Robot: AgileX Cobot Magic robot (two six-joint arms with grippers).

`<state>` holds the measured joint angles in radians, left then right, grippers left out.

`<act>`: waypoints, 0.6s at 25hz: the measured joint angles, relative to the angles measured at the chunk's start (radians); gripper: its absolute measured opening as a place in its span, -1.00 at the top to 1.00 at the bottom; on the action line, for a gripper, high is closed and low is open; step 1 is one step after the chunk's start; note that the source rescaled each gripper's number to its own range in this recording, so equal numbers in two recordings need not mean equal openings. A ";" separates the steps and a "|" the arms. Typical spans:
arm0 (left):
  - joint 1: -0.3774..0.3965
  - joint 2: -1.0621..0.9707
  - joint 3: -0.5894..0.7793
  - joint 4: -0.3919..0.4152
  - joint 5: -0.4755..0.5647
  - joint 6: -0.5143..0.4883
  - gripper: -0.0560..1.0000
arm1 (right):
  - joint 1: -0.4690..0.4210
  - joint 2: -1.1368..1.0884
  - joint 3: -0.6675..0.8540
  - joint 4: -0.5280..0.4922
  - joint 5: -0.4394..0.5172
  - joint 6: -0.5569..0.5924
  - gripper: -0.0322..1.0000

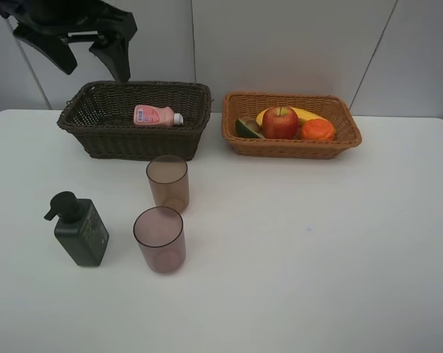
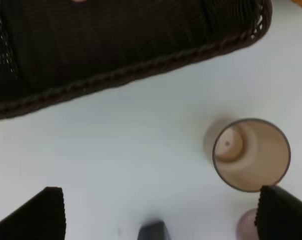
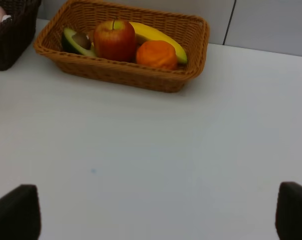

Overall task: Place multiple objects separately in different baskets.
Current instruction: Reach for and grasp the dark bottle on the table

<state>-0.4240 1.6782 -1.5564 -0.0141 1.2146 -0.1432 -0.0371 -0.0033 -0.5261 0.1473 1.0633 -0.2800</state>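
Observation:
The dark green pump bottle is next for my left gripper, which will go there and close on the upper body [image 1: 78, 220], just below the bottle's pump.
The dark brown basket [image 1: 96, 136] holds the pink bottle [image 1: 156, 115]. The light tan basket [image 1: 291, 147] holds the apple [image 1: 280, 123], banana [image 1: 303, 114], orange [image 1: 318, 130] and avocado half [image 1: 247, 128]. Two brownish-pink cups [image 1: 167, 182] [image 1: 159, 239] and the dark green pump bottle [image 1: 80, 229] stand on the table in front of the dark basket. My left gripper [image 1: 89, 62] is open and empty, high above the table in front of that basket. My right gripper [image 3: 153, 215] is open and empty over bare table in front of the light basket [image 3: 120, 75]; it does not show in the high view.
The white table [image 1: 317, 243] meets a grey wall behind the baskets. In the left wrist view the dark basket's front wall [image 2: 115, 75] and the farther cup [image 2: 251, 154] lie below the gripper.

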 joint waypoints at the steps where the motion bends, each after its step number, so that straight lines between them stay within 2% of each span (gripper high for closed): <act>1: -0.008 -0.016 0.027 0.001 0.000 -0.016 -1.00 | 0.000 0.000 0.000 0.000 0.000 0.000 -0.97; 9: -0.035 -0.110 0.266 -0.001 -0.053 -0.128 -1.00 | 0.000 0.000 0.000 0.000 0.000 0.000 -0.97; 15: -0.035 -0.115 0.429 -0.007 -0.165 -0.164 -1.00 | 0.000 0.000 0.000 0.000 0.000 0.000 -0.97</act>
<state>-0.4587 1.5635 -1.1277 -0.0215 1.0495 -0.3067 -0.0371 -0.0033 -0.5261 0.1473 1.0633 -0.2800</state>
